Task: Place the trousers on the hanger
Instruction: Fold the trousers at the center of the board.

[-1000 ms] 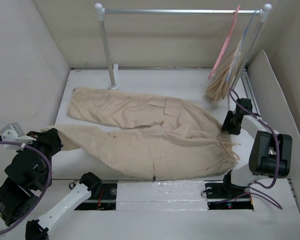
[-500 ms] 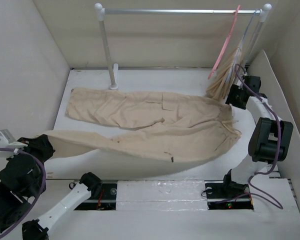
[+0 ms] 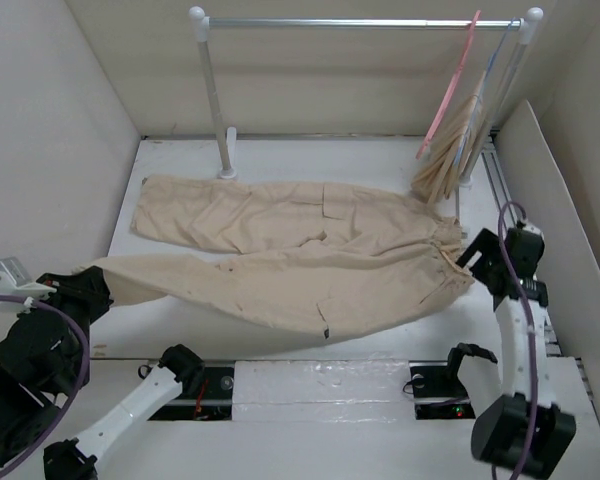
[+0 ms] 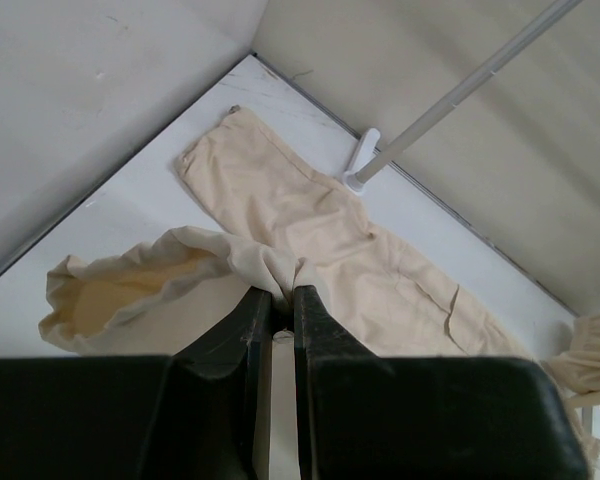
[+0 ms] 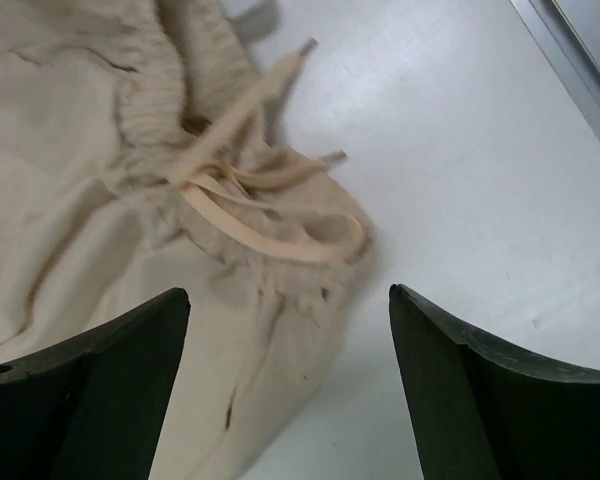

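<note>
Next, my left gripper lets go of the near leg's hem on top of the far leg (image 3: 165, 188) (image 4: 242, 143), close to its hem.
The beige trousers (image 3: 300, 250) lie spread across the white table, waist to the right and legs to the left. My left gripper (image 3: 98, 290) is shut on a fold near the hem of the near leg (image 4: 280, 275), holding it well above the table. My right gripper (image 3: 477, 262) stands open just right of the waist, touching nothing. In the right wrist view its fingers straddle the waist corner below the drawstring (image 5: 250, 205). The pink hanger (image 3: 448, 85) hangs from the right end of the rail, empty.
A metal rail (image 3: 360, 22) spans the back on two posts; the left post (image 3: 212, 95) stands by the far leg's hem. A bunched beige cloth (image 3: 445, 160) hangs on a thin wire hanger beside the pink one. White walls close in on both sides.
My right gripper carried the waist toward the far right, opened, let it go and drew back toward the near side. My left gripper pulled the leg hem leftward, stretching the trousers flatter.
</note>
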Controlling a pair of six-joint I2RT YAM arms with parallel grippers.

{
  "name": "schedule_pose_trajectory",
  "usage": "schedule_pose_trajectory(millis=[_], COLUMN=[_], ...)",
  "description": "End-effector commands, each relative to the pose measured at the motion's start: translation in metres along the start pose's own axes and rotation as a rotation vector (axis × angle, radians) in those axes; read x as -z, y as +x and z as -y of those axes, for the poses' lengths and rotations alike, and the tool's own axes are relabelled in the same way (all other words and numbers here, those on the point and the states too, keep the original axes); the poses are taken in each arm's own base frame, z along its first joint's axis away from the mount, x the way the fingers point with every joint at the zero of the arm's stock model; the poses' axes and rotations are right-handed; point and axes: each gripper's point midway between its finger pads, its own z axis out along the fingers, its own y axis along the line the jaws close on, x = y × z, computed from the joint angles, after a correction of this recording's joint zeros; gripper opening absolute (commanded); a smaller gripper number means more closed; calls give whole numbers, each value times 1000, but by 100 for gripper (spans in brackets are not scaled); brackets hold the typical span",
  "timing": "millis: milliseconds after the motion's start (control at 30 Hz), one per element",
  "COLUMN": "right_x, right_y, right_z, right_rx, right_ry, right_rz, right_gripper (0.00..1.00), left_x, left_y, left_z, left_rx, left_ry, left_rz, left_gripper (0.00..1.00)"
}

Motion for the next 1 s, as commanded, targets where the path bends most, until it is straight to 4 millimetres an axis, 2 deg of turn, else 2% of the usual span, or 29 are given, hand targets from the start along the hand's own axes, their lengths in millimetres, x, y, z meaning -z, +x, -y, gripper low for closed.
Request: schedule_pose_trajectory(millis=[0, 67, 133, 233, 267, 300, 367, 467, 500, 567, 600, 633, 667, 800, 900, 967], right_x=[13, 17, 11, -3, -6, -14, -19, -23, -22, -19, -12, 3, 6, 68, 96, 100], right_y=[44, 55, 71, 96, 100, 93, 101, 104, 105, 100, 102, 88, 83, 34, 23, 23], right_z=[30, 35, 41, 37, 37, 30, 30, 31, 31, 33, 40, 44, 42, 54, 50, 51], right_rx=[-165, -152, -138, -141, -146, -147, -157, -165, -166, -159, -139, -107, -106, 15, 98, 126], right_ry=[90, 98, 114, 79, 71, 33, 19, 23, 27, 46, 82, 115, 105, 190, 175, 179], right_rz=[-34, -59, -111, -207, -217, -187, -197, -204, -210, -202, -218, -187, -157, -41, -58, -72], right_gripper=[85, 85, 83, 83, 81, 78, 76, 58, 37, 19, 3, 0, 0, 0, 0, 0], left_x=[2, 4, 5, 7, 8, 8, 9, 10, 10, 12, 12, 14, 16, 23, 30, 33], left_y=[-8, -9, -9, -9, -8, -8, -8, -10, -11, -16, -19, -27, -30, -54, -70, -75], left_z=[9, 6, 5, 2, 1, 1, -2, -4, -6, -8, -11, -16, -16, -32, -39, -41], left_rx=[65, 68, 66, 69, 64, 63, 58, 58, 55, 61, 58, 65, 70, 108, 139, 147], left_ry=[50, 49, 50, 57, 57, 57, 53, 53, 47, 39, 24, 4, 6, -50, -66, -66], left_rz=[21, 23, 21, 21, 18, 16, 15, 22, 27, 40, 53, 74, 77, 148, 186, 197], left_gripper=[0, 0, 0, 0, 0, 0, 0, 0, 0, 0, 0, 0, 0, 0, 0, 0])
